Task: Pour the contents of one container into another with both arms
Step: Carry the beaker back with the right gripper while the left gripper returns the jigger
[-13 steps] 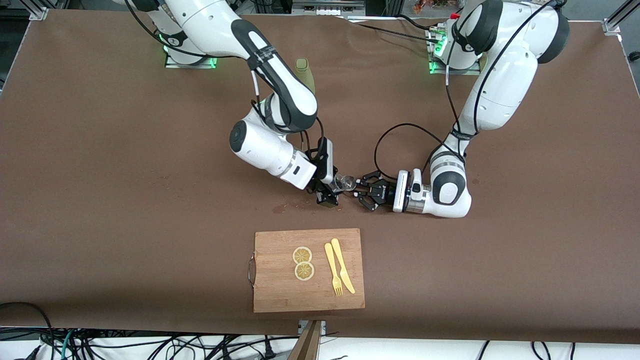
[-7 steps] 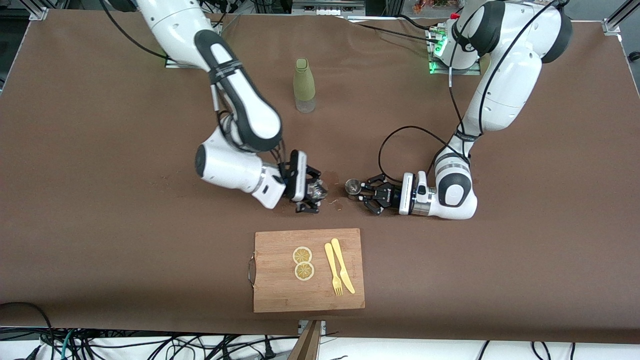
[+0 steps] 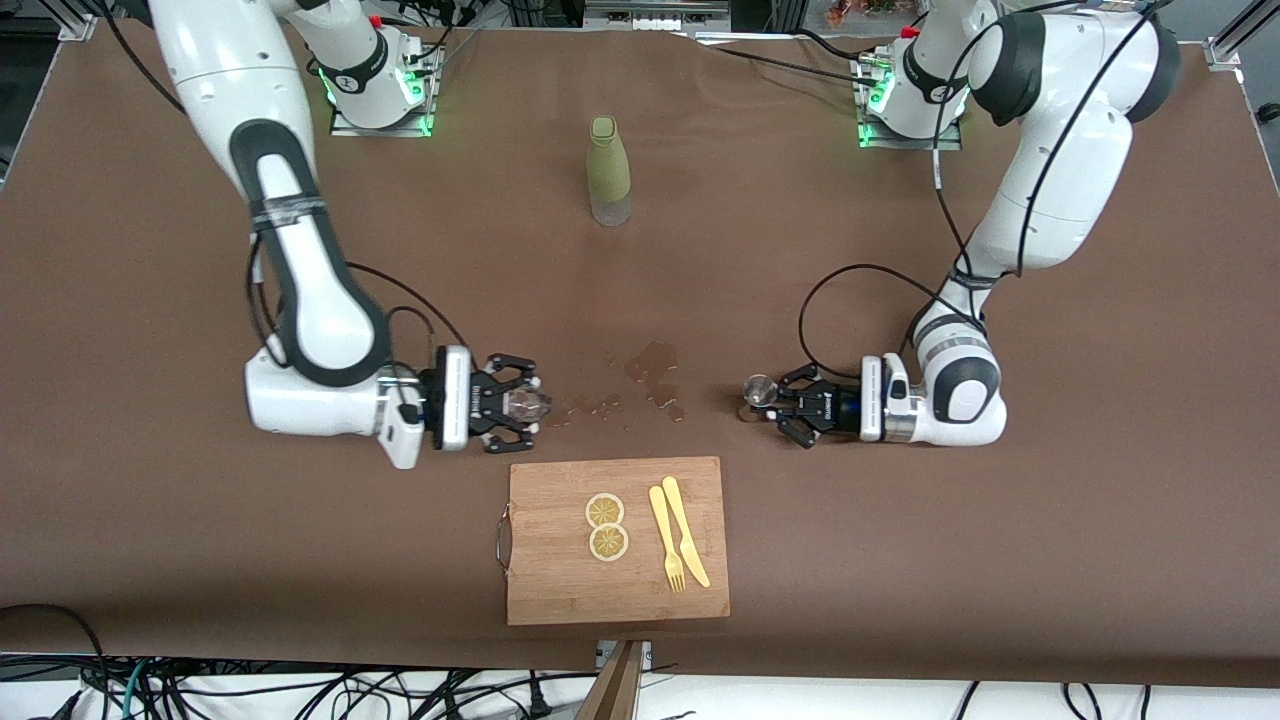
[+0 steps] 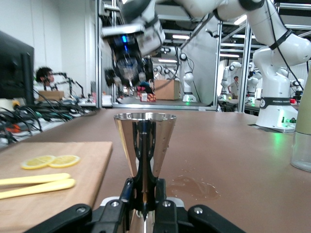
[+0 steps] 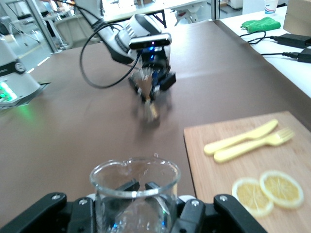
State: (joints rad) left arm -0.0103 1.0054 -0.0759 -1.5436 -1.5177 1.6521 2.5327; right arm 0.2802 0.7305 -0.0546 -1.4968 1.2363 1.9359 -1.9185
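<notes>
Next, I set the beaker down with my right gripper on the brown cloth (image 3: pixel 351 336) under my arm, well back from the wet spill.
My right gripper (image 3: pixel 522 405) lies low over the table, shut on a small clear glass beaker (image 3: pixel 531 404) held upright. In the right wrist view the beaker (image 5: pixel 135 180) fills the space between the right gripper's (image 5: pixel 143 188) fingers. My left gripper (image 3: pixel 768 399) is also low and level, shut on a shiny metal jigger (image 3: pixel 758 388). The left wrist view shows the jigger (image 4: pixel 145 138) upright, pinched at its narrow waist by the left gripper (image 4: pixel 145 196). The two containers stand well apart, with a wet spill (image 3: pixel 655 375) on the brown cloth between them.
A wooden cutting board (image 3: pixel 560 580) with two lemon slices (image 3: pixel 606 526), a yellow fork (image 3: pixel 666 540) and a knife (image 3: pixel 686 532) lies nearer the front camera than both grippers. A green bottle (image 3: pixel 608 170) stands between the arms' bases.
The grippers were together with the beaker at the jigger. They have drawn apart, each toward its own arm's end of the table, uncovering the spill.
</notes>
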